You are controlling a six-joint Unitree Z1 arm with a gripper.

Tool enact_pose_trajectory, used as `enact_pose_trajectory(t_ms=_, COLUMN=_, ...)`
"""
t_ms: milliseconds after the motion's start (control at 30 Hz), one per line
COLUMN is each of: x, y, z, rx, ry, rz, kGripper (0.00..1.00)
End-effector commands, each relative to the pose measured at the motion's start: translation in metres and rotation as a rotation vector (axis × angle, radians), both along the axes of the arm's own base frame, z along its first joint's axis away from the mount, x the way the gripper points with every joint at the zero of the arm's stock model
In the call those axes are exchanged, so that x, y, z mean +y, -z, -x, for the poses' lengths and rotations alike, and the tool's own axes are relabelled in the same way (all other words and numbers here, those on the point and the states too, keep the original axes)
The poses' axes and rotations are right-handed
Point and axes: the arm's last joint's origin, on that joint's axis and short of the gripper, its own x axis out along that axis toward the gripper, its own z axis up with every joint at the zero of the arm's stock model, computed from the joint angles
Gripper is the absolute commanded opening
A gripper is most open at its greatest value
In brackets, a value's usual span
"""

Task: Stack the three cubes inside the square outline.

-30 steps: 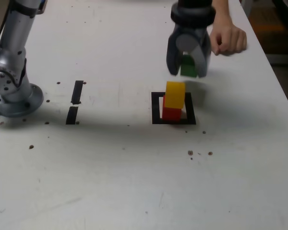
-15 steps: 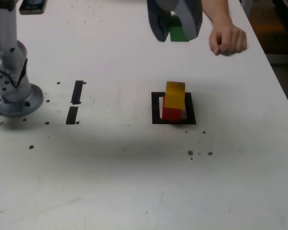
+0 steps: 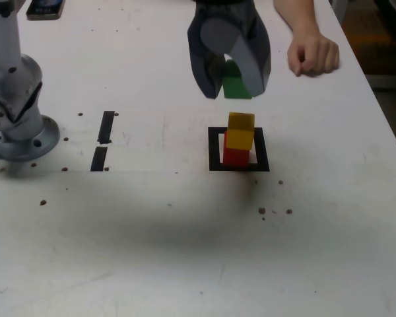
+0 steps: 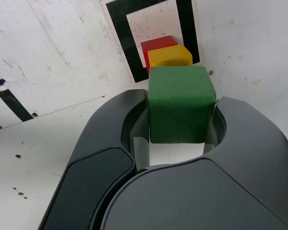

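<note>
Next, I let go of the green cube with my gripper on top of the yellow cube (image 3: 241,118) (image 4: 172,63).
The yellow cube (image 3: 240,130) sits on the red cube (image 3: 236,156) inside the square outline (image 3: 214,149) of black tape. My gripper (image 3: 231,88) hangs in the air just above and slightly behind this stack, shut on the green cube (image 3: 235,84). In the wrist view the green cube (image 4: 181,103) is clamped between the two dark fingers, with the yellow cube (image 4: 169,56), the red cube (image 4: 156,45) and the square outline (image 4: 119,31) below it.
A person's hand (image 3: 311,53) rests on the white table at the exterior view's far right. Two short black tape strips (image 3: 103,140) lie left of the outline. The arm's base (image 3: 13,112) stands at the far left. A phone (image 3: 45,7) lies at the back.
The gripper, holding the green cube, rose and went back from beside the stack, then came forward to hang above and slightly behind it. The hand stayed put.
</note>
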Motion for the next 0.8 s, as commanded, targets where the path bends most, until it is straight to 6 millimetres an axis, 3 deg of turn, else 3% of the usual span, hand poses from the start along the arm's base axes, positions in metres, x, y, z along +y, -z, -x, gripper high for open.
enact_pose_trajectory(t_ms=0, x=-0.001, y=0.006, z=-0.003, rx=0.007, ry=0.002, rz=0.006, kGripper=0.04)
enact_pose_trajectory(t_ms=400, x=-0.004, y=0.032, z=-0.012, rx=0.018, ry=0.005, rz=0.026, kGripper=0.08)
enact_pose_trajectory(t_ms=767, x=-0.004, y=0.039, z=-0.011, rx=0.036, ry=0.002, rz=0.029, kGripper=0.44)
